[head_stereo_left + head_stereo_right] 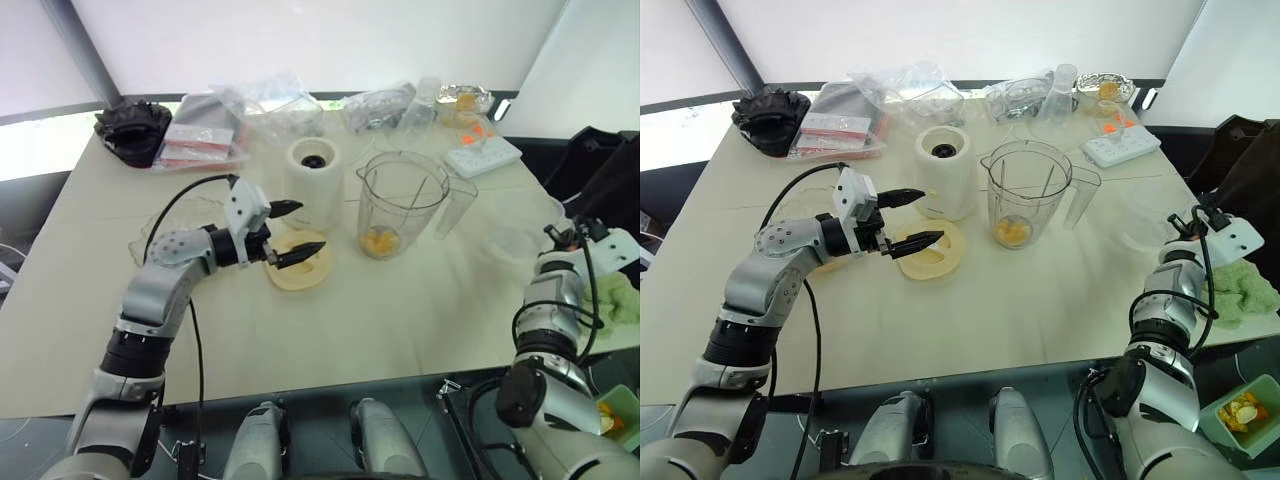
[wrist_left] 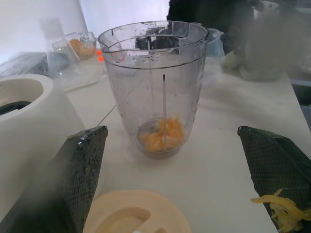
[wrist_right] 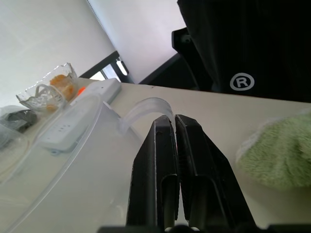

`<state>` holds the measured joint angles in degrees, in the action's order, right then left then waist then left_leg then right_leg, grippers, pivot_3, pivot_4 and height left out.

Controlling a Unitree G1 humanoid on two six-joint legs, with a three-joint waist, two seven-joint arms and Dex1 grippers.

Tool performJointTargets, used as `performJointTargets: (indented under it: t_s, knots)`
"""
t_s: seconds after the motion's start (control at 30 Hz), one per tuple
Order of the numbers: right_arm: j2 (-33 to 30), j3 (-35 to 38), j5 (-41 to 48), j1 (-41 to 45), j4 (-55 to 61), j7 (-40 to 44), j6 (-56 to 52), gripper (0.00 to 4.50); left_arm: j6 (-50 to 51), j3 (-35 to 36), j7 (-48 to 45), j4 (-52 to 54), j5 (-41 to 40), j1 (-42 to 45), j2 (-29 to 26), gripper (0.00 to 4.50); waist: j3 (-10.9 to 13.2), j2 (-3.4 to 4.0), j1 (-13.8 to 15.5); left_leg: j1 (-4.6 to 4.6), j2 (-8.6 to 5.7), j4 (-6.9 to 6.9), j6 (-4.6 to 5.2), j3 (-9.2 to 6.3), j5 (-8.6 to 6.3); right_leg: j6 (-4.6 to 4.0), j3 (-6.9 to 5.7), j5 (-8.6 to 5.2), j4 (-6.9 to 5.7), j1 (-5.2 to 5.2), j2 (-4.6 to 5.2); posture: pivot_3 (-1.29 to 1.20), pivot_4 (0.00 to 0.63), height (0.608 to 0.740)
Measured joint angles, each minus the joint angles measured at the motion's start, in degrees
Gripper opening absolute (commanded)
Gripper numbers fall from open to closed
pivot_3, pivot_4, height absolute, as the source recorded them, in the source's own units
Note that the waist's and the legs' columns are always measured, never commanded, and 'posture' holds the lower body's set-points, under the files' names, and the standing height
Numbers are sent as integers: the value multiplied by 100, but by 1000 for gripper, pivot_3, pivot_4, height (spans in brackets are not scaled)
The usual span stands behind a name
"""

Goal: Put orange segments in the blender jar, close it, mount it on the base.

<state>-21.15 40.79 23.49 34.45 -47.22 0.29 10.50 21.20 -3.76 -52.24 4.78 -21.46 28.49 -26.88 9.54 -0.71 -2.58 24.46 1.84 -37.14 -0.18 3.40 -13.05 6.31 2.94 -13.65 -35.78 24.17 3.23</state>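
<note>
The raised bar (image 1: 302, 263) (image 2: 138, 231) across the middle of the cream lid, between the lid's hollows, will be gripped by my left gripper.
The blender jar (image 1: 402, 200) stands upright at mid-table with orange segments (image 1: 378, 241) lying at its bottom around the blade. Just left of it sits the cream-white base (image 1: 315, 178), its black socket facing up. A flat round cream lid (image 1: 300, 268) lies in front of the base. My left gripper (image 1: 308, 228) hovers open just above that lid, pointing level toward the jar (image 2: 155, 82), with a scrap of orange pulp stuck on one finger (image 2: 279, 208). My right gripper (image 3: 174, 120) is shut on the handle of a clear plastic bowl, low by the table's right edge, far from the jar.
A white power strip (image 1: 483, 155) and a scalloped glass bowl (image 1: 465, 100) with orange pieces stand at the back right. Plastic bags (image 1: 260, 108) and a black bundle (image 1: 135, 130) line the back left. A green cloth (image 1: 618, 300) lies beside my right hand.
</note>
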Motion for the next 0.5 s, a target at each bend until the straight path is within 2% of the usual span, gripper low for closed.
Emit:
performJointTargets:
  t_s: [0.37, 0.47, 0.5]
  knots:
    - [22, -285, 44, -766, 715, -138, -412, 80, -78, -71, 20, -143, 40, 13, 266, 4500, 0, 0, 2, -4, 0, -4, -1, 0, 0, -12, 3, -8, -8, -1, 0, 0, 150, 740]
    - [19, -372, 57, -896, 963, -136, -638, 1001, -140, -178, 16, -213, 83, 13, 351, 4500, 0, 0, 3, -6, 0, -4, -1, -1, 1, -13, 3, -9, -14, 0, -1, 0, 150, 740]
    - [18, -392, 55, -929, 996, -142, -680, 1459, -154, -192, 16, -222, 85, 13, 357, 4500, 0, 0, 3, -6, 0, -4, -1, -1, 1, -13, 3, -9, -14, 0, -1, 0, 150, 740]
